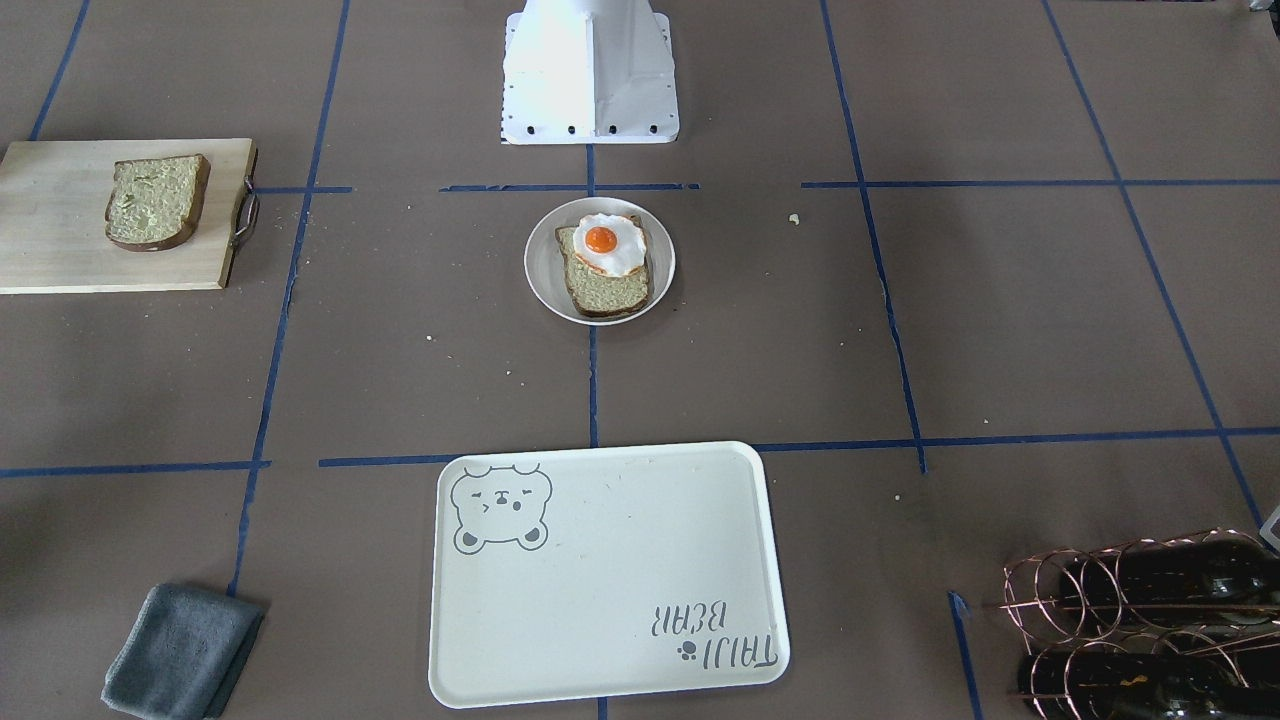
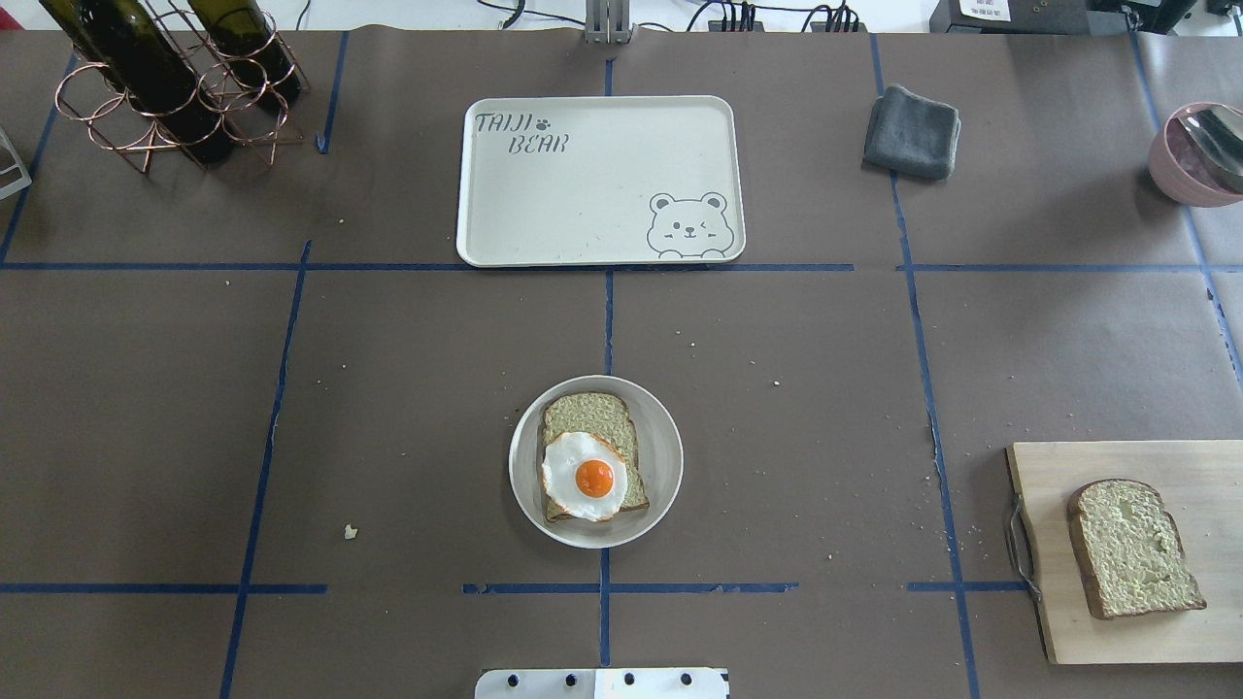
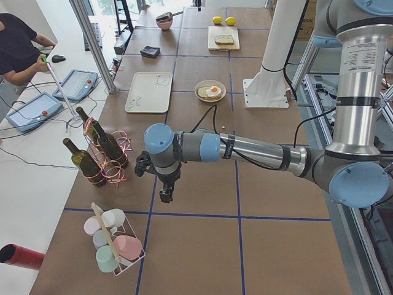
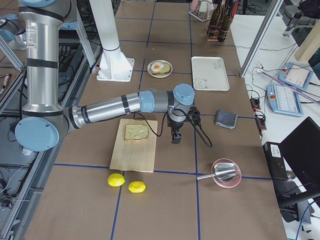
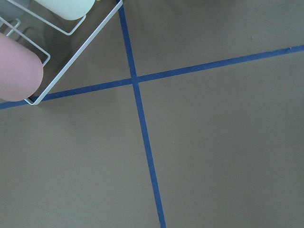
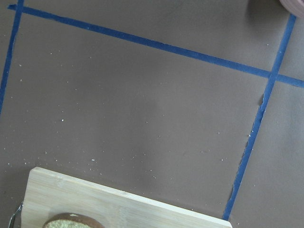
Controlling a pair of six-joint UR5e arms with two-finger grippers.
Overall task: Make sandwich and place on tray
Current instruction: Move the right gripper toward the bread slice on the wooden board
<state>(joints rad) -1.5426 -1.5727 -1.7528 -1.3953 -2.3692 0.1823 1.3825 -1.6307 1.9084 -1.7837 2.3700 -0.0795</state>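
I should close my right gripper on the edge (image 1: 113, 211) of the bread slice on the wooden board, at the side farthest from the board's metal handle.
One bread slice (image 2: 589, 419) lies on a small round white plate (image 2: 665, 456) at the table's middle, with the fried egg (image 2: 585, 477) on top of it. The second bread slice (image 2: 1131, 546) lies on a wooden board (image 2: 1058, 621) at the near right. The white bear tray (image 2: 583, 194) sits bare at the far middle. My left gripper (image 3: 166, 195) hangs over the table near the bottle rack, far from the food. My right gripper (image 4: 176, 139) hangs just beside the board. Neither shows in a close view, so I cannot tell whether they are open or shut.
A copper rack with wine bottles (image 2: 165, 78) stands far left. A grey cloth (image 2: 911, 131) and a pink bowl (image 2: 1199, 155) are far right. Two lemons (image 4: 116, 180) lie beyond the board. A wire rack of cups (image 3: 116, 246) stands near my left gripper.
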